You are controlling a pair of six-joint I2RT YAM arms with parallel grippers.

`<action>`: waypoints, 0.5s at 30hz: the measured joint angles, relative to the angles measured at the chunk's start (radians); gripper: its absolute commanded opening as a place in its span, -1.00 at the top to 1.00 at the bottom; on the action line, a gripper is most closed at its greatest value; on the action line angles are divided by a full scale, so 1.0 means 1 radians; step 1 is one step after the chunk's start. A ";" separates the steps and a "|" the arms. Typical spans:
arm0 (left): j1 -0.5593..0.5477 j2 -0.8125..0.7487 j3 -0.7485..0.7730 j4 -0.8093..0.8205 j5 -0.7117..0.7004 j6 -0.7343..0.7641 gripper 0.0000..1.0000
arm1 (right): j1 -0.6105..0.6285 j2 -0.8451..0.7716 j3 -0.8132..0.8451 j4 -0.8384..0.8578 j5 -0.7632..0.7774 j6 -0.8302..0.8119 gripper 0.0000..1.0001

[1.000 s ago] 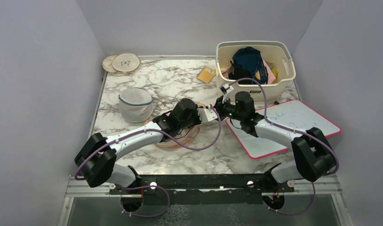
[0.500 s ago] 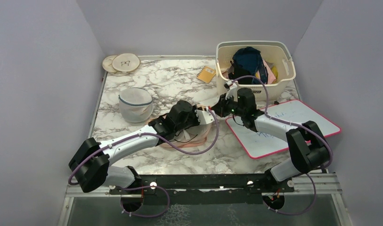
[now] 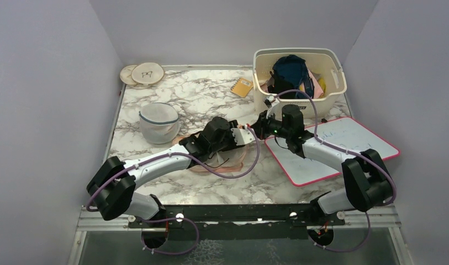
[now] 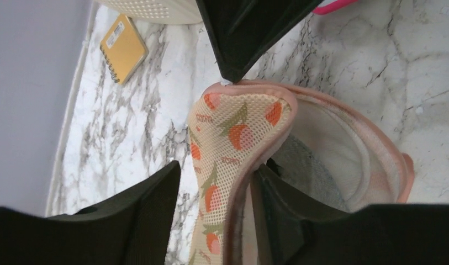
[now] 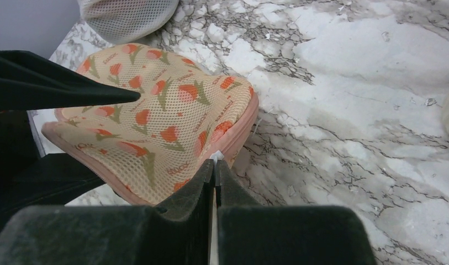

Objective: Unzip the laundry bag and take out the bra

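Observation:
The flap of the laundry bag bulges loose beside the zipper pull, so next my left gripper pinches the bag's pink edge closer to the pull [image 4: 264,152] before my right gripper unzips more.
The peach laundry bag [image 3: 225,163] with orange-red prints and pink edging lies mid-table under my left arm. In the left wrist view its upper flap [image 4: 233,132] is lifted and the mouth gapes open, showing pale grey-white fabric [image 4: 316,165] inside. My left gripper [image 4: 217,168] is opening around that flap, with one finger outside and one inside the bag. It also shows in the top view [image 3: 238,137]. My right gripper [image 5: 215,165] is shut on the white zipper pull [image 5: 215,157] at the bag's pink edge. It meets the left gripper in the top view [image 3: 256,131].
A white mesh dome with a blue rim [image 3: 158,122] stands to the left of the bag. A cream basket [image 3: 335,83] full of clothes stands at the back right. A pink-rimmed whiteboard [image 3: 343,146] lies to the right. A yellow notebook [image 3: 242,86] and wooden discs [image 3: 143,73] lie at the back.
The right gripper has shifted slightly while holding the bag. The right gripper stayed nearly in place, holding the bag's edge, and the bag's mouth now shows wider open under the left arm.

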 measured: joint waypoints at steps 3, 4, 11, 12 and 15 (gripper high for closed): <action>-0.001 0.031 0.018 -0.005 0.001 -0.012 -0.25 | 0.002 -0.009 -0.008 0.000 -0.009 0.006 0.98; -0.002 0.038 0.022 -0.006 0.003 -0.015 -0.29 | 0.003 -0.011 -0.009 0.000 -0.011 0.008 0.98; -0.016 0.048 0.026 -0.024 0.079 -0.024 -0.51 | 0.009 -0.035 -0.009 0.000 -0.016 0.011 0.98; -0.019 0.048 0.026 -0.028 0.092 -0.024 -0.54 | 0.009 -0.038 -0.009 -0.001 -0.016 0.010 0.98; -0.029 0.048 0.026 -0.045 0.133 -0.021 -0.52 | 0.009 -0.046 -0.009 -0.002 -0.016 0.008 0.98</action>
